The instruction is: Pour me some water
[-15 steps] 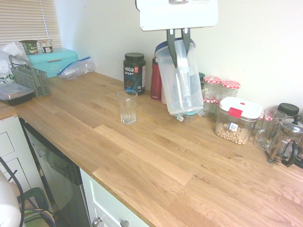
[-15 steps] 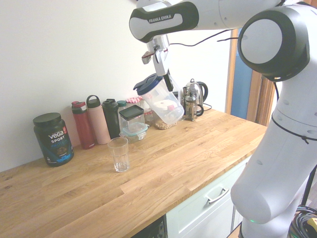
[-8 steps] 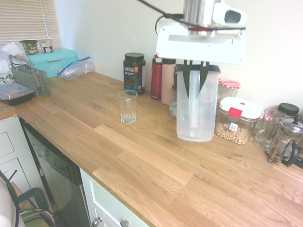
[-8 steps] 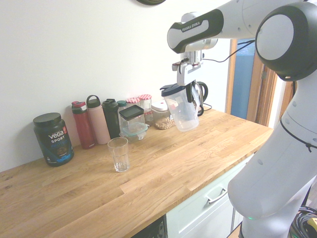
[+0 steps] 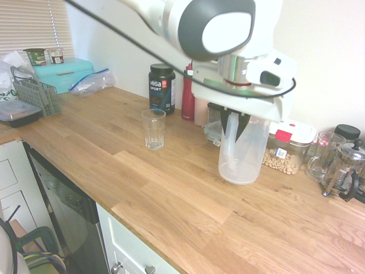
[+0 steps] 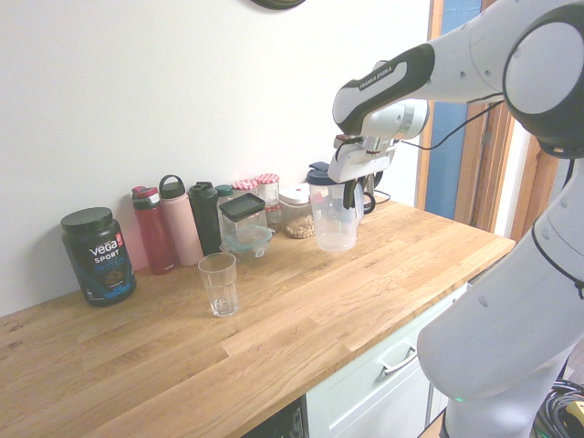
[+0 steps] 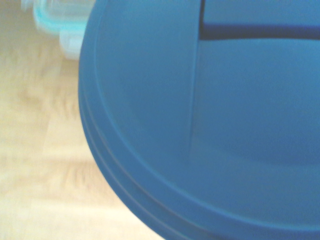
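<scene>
Next, my gripper lets go of the pitcher on the wooden counter (image 6: pixel 338 256), at a spot just in front of the white-lidded tub of chickpeas.
An empty drinking glass (image 5: pixel 153 128) (image 6: pixel 218 284) stands upright on the wooden counter (image 5: pixel 171 188). The clear plastic pitcher (image 5: pixel 243 148) (image 6: pixel 335 214) with a blue lid (image 7: pixel 210 115) stands upright, its base at or just above the counter, well away from the glass toward the jars. My gripper (image 5: pixel 235 123) (image 6: pixel 352 189) reaches down from above, shut on the pitcher's handle. No water shows in the pitcher or the glass. The blue lid fills the wrist view.
Along the wall stand a black Vega tub (image 5: pixel 162 87), a red bottle (image 5: pixel 188 94), a pink bottle (image 6: pixel 181 224), and a white-lidded tub of chickpeas (image 5: pixel 283 145). A French press (image 5: pixel 345 168) sits at the far end, a teal box (image 5: pixel 63 74) and grey rack (image 5: pixel 37 94) at the other.
The pitcher was tilted high in the air, then swung upright and came down to the counter beside the chickpea tub, farther from the glass. The glass has not moved.
</scene>
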`<state>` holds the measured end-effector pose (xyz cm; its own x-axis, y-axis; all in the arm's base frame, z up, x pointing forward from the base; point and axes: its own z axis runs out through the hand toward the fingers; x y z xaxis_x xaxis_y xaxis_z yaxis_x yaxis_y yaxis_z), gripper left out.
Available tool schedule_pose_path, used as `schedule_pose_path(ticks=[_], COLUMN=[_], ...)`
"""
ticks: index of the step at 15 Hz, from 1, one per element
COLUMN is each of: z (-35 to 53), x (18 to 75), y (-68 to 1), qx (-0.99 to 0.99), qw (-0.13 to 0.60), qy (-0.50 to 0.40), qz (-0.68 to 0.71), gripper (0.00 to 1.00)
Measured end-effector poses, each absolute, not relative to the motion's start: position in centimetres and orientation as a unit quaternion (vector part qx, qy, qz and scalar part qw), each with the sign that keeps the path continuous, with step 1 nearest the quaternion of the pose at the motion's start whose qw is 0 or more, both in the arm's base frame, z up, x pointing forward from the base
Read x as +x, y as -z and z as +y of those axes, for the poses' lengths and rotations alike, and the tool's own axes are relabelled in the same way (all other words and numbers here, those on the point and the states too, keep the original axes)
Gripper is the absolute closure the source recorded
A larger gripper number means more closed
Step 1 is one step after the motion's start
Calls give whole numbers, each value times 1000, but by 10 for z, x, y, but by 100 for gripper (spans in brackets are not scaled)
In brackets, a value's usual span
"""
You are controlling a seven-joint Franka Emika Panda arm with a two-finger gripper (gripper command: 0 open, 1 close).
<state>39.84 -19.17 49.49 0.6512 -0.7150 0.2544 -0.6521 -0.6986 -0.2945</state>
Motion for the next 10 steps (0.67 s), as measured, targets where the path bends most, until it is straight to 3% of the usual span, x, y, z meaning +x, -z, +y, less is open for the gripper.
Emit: schedule_pose_path(ticks=[7,8,10], z=[-190,-190,-189], x=[392,392,392], y=[-461,-461,-457], qx=[-895,-896,-896], qw=[90,90,90], qy=[184,183,177], qz=[396,396,396], gripper=[100,0,0])
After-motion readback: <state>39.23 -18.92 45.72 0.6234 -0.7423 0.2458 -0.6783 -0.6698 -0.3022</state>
